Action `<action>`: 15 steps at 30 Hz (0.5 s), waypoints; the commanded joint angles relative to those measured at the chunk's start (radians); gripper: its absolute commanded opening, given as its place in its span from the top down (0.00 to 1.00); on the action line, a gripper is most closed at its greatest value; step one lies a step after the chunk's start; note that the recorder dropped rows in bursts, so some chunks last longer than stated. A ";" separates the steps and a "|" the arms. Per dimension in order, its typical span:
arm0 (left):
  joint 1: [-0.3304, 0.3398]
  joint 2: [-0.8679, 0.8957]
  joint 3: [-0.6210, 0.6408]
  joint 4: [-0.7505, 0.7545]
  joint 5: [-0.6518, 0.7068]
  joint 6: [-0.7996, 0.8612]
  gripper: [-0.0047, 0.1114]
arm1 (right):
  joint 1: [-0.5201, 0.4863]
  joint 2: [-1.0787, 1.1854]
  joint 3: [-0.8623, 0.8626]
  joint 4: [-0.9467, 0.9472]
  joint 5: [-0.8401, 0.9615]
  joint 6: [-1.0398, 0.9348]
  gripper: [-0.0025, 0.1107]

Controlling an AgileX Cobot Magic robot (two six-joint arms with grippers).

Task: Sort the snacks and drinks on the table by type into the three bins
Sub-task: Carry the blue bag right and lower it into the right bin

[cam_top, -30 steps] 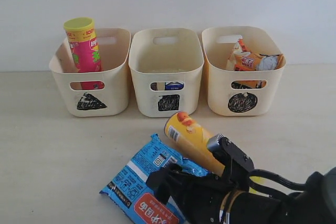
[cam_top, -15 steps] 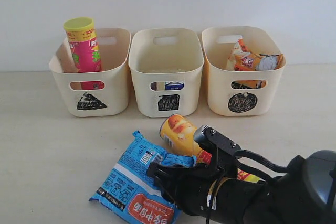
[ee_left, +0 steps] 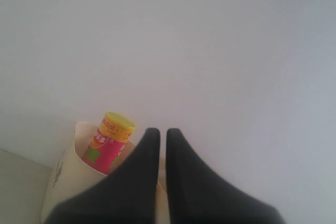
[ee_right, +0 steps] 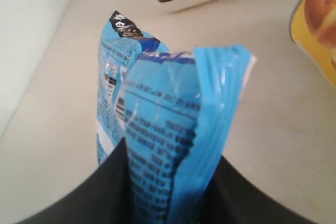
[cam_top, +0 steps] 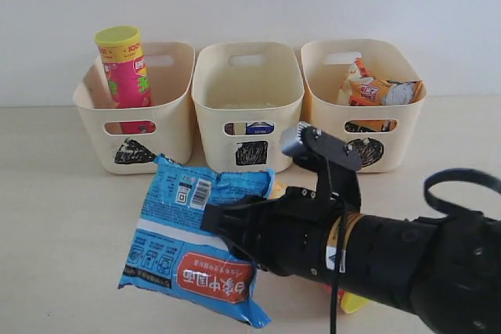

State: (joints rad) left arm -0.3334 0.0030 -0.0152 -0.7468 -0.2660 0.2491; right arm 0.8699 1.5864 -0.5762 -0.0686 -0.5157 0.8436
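Note:
Next, my right gripper lets go of the blue crinkly bag in the circle bin, where it will sit up [cam_top: 356, 93] against the orange bag. The blue bag now hangs in front of the triangle bin.
My right gripper [cam_top: 235, 228] is shut on the blue crinkly bag [cam_top: 188, 248], which hangs off the table [cam_top: 55, 217] in front of the triangle bin [cam_top: 137, 115]. In the right wrist view the bag [ee_right: 168, 124] stands pinched between the black fingers [ee_right: 252, 192]. The yellow-red chip tube [cam_top: 275, 190] lies mostly hidden behind my right arm; its lid [cam_top: 350, 301] pokes out below. The pink tube [cam_top: 125, 68] stands in the triangle bin. My left gripper [ee_left: 163, 135] is shut and empty, raised well away from the pink tube [ee_left: 107, 145].
The square bin [cam_top: 247, 107] holds the blue-and-white carton [cam_top: 258, 127], seen through its slot. The circle bin [cam_top: 362, 107] holds the orange bag [cam_top: 372, 90]. The purple carton is not clearly visible. A white wall rises behind the bins.
My right gripper has lifted the blue bag off the table and carried it up and left. The yellow-red tube is now mostly covered by the arm.

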 commanded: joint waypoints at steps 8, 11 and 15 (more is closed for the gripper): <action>0.003 -0.003 0.005 -0.001 0.008 -0.010 0.93 | -0.282 -0.278 -0.037 -0.009 0.122 -0.171 0.98; 0.003 -0.003 0.005 -0.001 0.010 -0.010 0.93 | -0.362 -0.275 -0.119 -0.009 0.206 -0.236 0.98; 0.003 -0.003 0.005 0.003 0.011 -0.010 0.93 | -0.447 -0.235 -0.260 -0.009 0.309 -0.417 0.98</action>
State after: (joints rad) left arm -0.3334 0.0030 -0.0152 -0.7468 -0.2641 0.2491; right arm 0.4756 1.3316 -0.7470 -0.0749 -0.2559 0.5532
